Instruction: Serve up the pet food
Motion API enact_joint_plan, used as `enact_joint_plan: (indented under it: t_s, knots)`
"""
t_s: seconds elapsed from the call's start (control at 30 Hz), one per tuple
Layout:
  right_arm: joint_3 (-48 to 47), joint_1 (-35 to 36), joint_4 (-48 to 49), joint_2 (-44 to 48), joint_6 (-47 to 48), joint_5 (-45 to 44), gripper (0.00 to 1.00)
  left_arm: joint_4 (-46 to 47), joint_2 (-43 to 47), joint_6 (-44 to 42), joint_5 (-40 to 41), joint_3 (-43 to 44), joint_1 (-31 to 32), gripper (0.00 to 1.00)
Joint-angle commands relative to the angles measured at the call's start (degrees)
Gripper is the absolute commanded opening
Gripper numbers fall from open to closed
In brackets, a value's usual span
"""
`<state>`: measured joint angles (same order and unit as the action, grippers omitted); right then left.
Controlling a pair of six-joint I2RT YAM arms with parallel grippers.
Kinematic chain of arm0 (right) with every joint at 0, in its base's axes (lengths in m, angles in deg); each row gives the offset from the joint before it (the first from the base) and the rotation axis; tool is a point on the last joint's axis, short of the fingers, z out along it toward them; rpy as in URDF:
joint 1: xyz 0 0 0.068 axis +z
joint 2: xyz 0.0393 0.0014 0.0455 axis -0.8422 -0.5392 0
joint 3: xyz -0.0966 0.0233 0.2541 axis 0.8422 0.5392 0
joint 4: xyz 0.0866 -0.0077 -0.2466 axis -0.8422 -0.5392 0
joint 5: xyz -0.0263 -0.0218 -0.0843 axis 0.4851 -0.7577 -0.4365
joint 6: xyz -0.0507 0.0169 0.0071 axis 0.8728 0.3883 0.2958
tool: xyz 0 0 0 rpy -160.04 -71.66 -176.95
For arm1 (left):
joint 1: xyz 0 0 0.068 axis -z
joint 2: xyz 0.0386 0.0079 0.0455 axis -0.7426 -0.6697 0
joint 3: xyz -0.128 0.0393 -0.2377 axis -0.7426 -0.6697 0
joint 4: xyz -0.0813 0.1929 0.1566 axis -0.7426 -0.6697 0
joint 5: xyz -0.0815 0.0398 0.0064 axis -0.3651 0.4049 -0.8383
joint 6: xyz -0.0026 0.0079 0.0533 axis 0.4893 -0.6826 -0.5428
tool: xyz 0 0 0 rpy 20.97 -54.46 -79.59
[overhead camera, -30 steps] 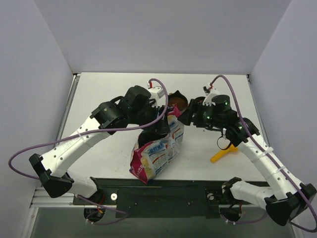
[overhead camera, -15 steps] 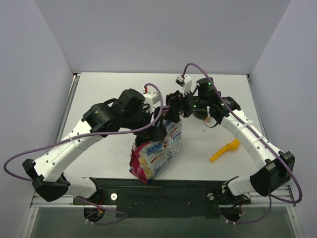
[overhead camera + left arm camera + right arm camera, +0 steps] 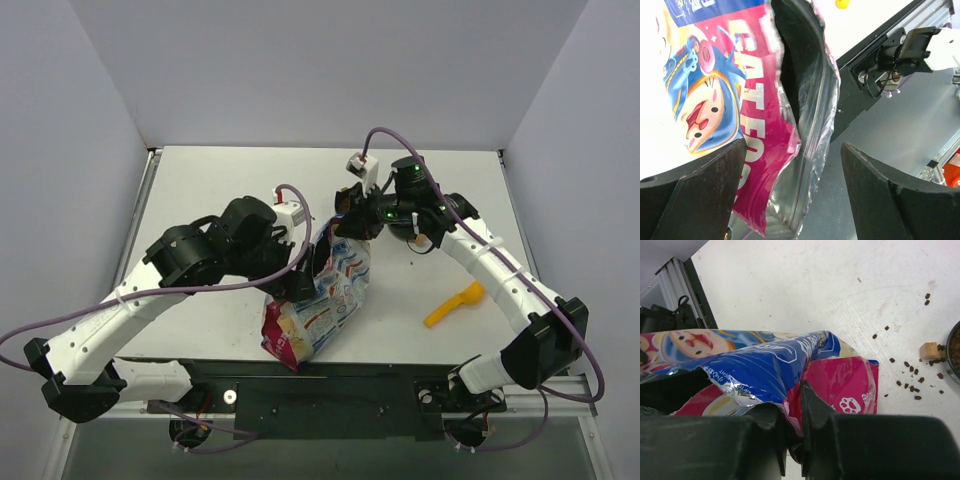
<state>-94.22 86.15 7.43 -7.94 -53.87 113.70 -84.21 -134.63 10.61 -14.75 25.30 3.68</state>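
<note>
The pet food bag leans toward the table's near edge, so next I set it upright with both grippers before my right gripper opens and takes its magenta rim [image 3: 794, 409].
The pet food bag [image 3: 322, 300] stands leaning at the table's near middle, magenta-edged, its mouth torn open. My right gripper [image 3: 350, 226] is at its top edge. In the right wrist view it [image 3: 792, 410] is shut on the bag's [image 3: 840, 385] magenta rim. My left gripper [image 3: 303, 280] is on the bag's left side. Its fingers [image 3: 690, 195] are wide open around the foil lip of the bag [image 3: 805, 165] without pinching it. Loose pet food pellets [image 3: 912, 371] lie scattered on the table. More fill a black bowl [image 3: 955, 350].
A yellow-orange scoop [image 3: 455, 303] lies on the table to the right of the bag. A small tan cube [image 3: 929, 350] sits beside the bowl. The right arm covers the bowl from above. Grey walls close in the table on the left, back and right.
My right gripper has shut on the bag's top edge. The left arm has drawn back to the left and nearer, its fingers still open. The bag's top has been pushed slightly to the left.
</note>
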Motion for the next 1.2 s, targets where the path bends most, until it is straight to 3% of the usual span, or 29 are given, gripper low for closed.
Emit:
enact_joint_plan:
  t_s: [0.0,0.1,0.13,0.23,0.3,0.5,0.63,0.67,0.7,0.77,0.8,0.83,0.87,1.03,1.1,1.17]
  knots:
    - [0.83,-2.14,5.87,3.15,-2.48,-6.29,0.00,-4.33,1.61,3.98,2.06,-3.16,1.19,0.79]
    - [5.47,-5.12,8.76,9.80,-11.23,-18.78,0.00,-7.05,0.74,6.61,10.21,-2.82,1.19,0.64]
    - [8.71,-5.74,10.95,11.40,-13.10,-24.55,0.00,-7.49,0.39,7.06,11.98,-2.12,1.10,0.50]
    - [14.18,-7.24,13.08,19.91,-18.12,-29.61,0.00,-8.73,-0.58,8.03,22.86,-0.54,0.31,0.15]
    - [17.26,-7.07,13.08,24.22,-19.52,-31.20,0.00,-9.60,-2.07,7.50,28.14,0.95,-1.70,0.00]
    - [20.61,-4.08,7.47,30.92,-21.47,-31.82,0.00,-9.96,-5.41,-0.31,29.14,8.77,-12.33,0.00]
    - [19.39,1.01,1.06,30.67,-19.71,-31.47,0.00,-10.04,-5.24,-3.91,22.04,10.72,-15.16,0.00]
    - [18.77,2.59,0.26,30.41,-18.92,-31.47,0.00,-10.92,-5.33,-4.19,19.59,10.90,-15.42,0.03]
    - [17.63,2.86,-1.58,29.53,-18.83,-31.47,0.00,-11.27,-5.33,-4.10,18.43,10.90,-15.43,0.18]
    - [15.70,3.13,-3.86,28.39,-18.39,-30.25,0.00,-12.33,-4.89,-3.31,15.44,10.81,-15.78,0.37]
    - [14.91,3.04,-5.01,27.95,-17.00,-29.98,0.09,-12.59,-4.71,-2.88,13.34,10.72,-15.69,0.48]
    - [13.33,3.04,-7.11,27.25,-15.94,-29.45,0.17,-12.51,-4.28,-2.78,12.36,10.20,-15.86,0.51]
    - [12.10,2.87,-8.52,26.80,-13.23,-28.40,0.32,-12.33,-3.32,-2.17,10.53,9.93,-15.87,0.55]
    - [0.42,3.22,-22.13,21.18,-3.01,-25.49,0.76,-8.21,2.74,-1.20,5.60,6.24,-15.95,0.64]
    - [-2.84,3.22,-25.04,19.33,0.85,-25.75,0.77,-6.01,4.33,-1.46,4.80,4.31,-16.04,0.63]
    - [-4.52,3.13,-25.32,18.45,-0.10,-26.89,0.77,-5.65,4.78,-0.76,5.84,3.87,-16.13,0.54]
